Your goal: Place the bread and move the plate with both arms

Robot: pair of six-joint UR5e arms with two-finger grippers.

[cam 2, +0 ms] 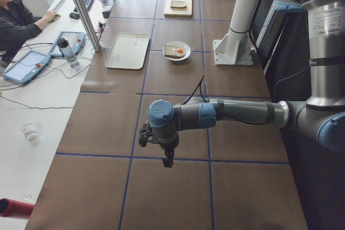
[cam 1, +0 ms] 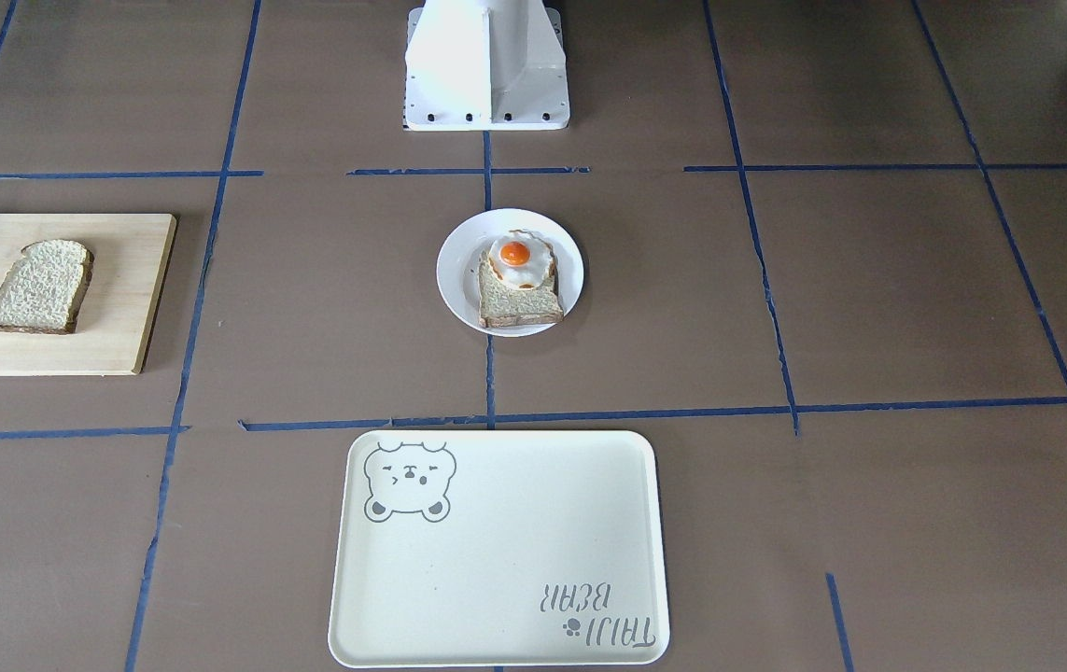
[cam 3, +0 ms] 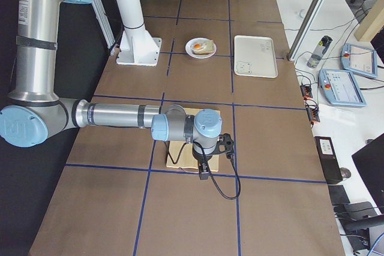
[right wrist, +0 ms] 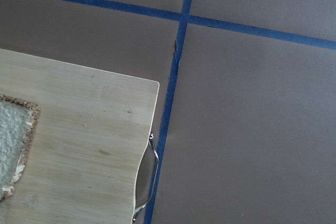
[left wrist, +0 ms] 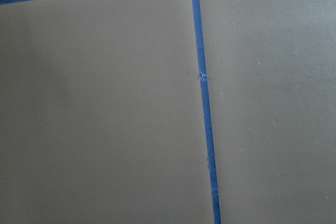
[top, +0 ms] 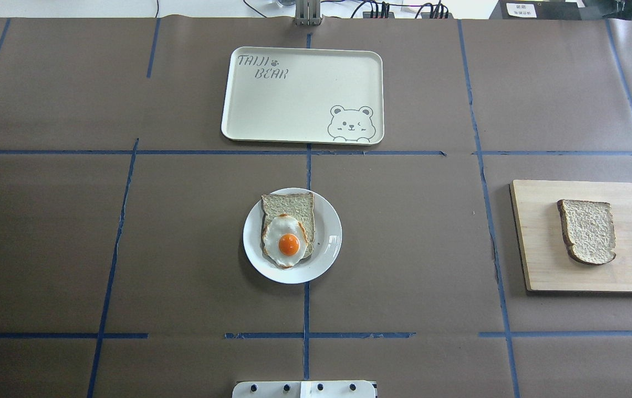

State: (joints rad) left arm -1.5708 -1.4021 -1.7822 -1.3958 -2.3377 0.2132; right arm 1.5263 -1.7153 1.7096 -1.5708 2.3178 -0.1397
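Observation:
My right gripper closes next on the bare bread's outer side edge (cam 1: 14, 270) (right wrist: 20, 170), the one that faces away from the white plate.
The bare bread (cam 1: 40, 286) lies on a wooden cutting board (cam 1: 127, 299) at the table's end on my right; it also shows in the overhead view (top: 588, 230) and at the right wrist view's left edge (right wrist: 10, 145). The white plate (cam 1: 454, 266) sits mid-table and carries a bread slice topped with a fried egg (cam 1: 516, 254). My left gripper (cam 2: 168, 161) hangs over bare table far from the plate. My right gripper (cam 3: 204, 172) hangs over the board's outer end. Both show only in side views, so I cannot tell whether they are open or shut.
A cream tray with a bear drawing (top: 293, 99) lies beyond the plate, on the operators' side. The white robot base (cam 1: 486, 65) stands behind the plate. An operator (cam 2: 16, 14) sits at a side desk with tablets and a bottle.

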